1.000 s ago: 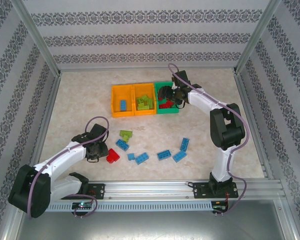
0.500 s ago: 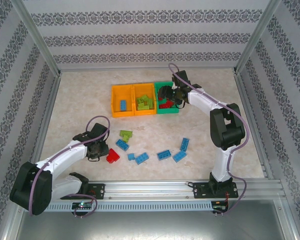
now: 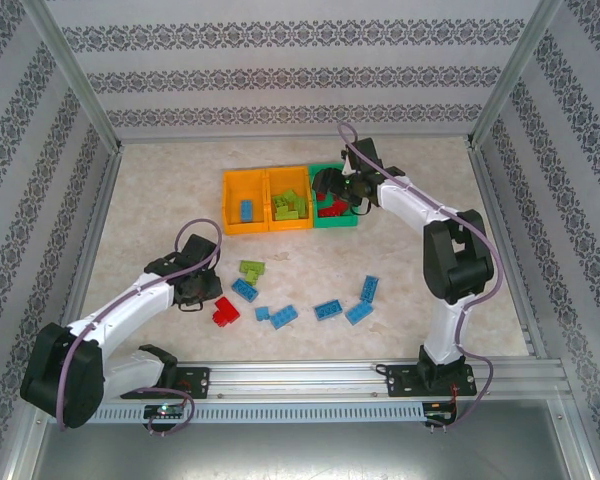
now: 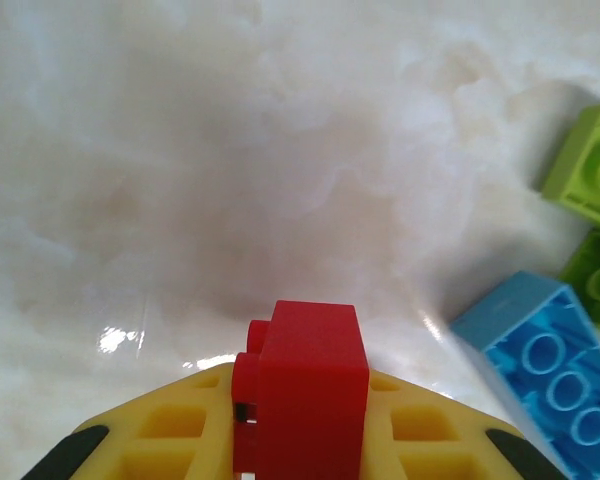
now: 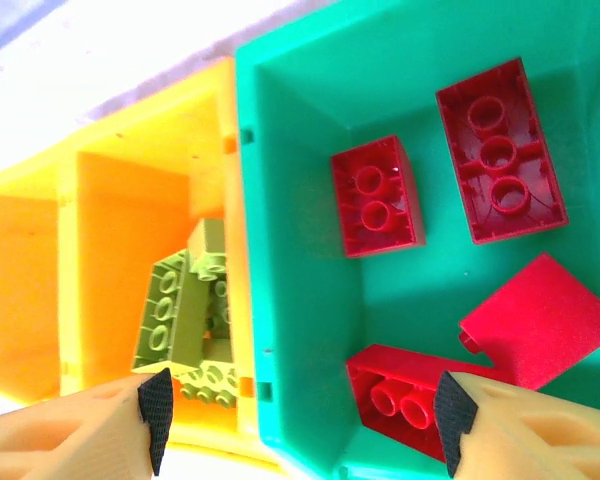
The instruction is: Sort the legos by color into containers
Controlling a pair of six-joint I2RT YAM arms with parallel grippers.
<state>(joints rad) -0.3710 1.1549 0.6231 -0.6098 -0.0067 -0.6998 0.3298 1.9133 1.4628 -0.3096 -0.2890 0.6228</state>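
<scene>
I will drop the red lego, now upright low over the table, among the red legos at the near end of the green container (image 3: 333, 209) with my left gripper.
My left gripper (image 3: 204, 294) (image 4: 302, 420) is shut on a red lego (image 4: 305, 375), which sits upright between the yellow fingers (image 4: 170, 430) low over the table; in the top view another red lego (image 3: 224, 312) lies loose at the near left. My right gripper (image 3: 342, 190) (image 5: 302, 430) hangs open over the green container (image 3: 336, 221) (image 5: 248, 250), which holds several red legos (image 5: 377, 195). The middle orange container (image 3: 288, 224) holds lime legos (image 5: 185, 310). The left orange container (image 3: 230, 205) holds one blue lego (image 3: 247, 210).
Loose on the table are a lime L-shaped piece (image 3: 251, 270) (image 4: 592, 165) and several blue legos (image 3: 244, 290) (image 3: 284, 316) (image 3: 328, 309) (image 3: 368, 289), one right beside my left gripper (image 4: 550, 370). Metal frame rails edge the table.
My left gripper's jaws have closed on the red lego and the left wrist has shifted slightly away from the near edge. My right gripper stays open over the green container.
</scene>
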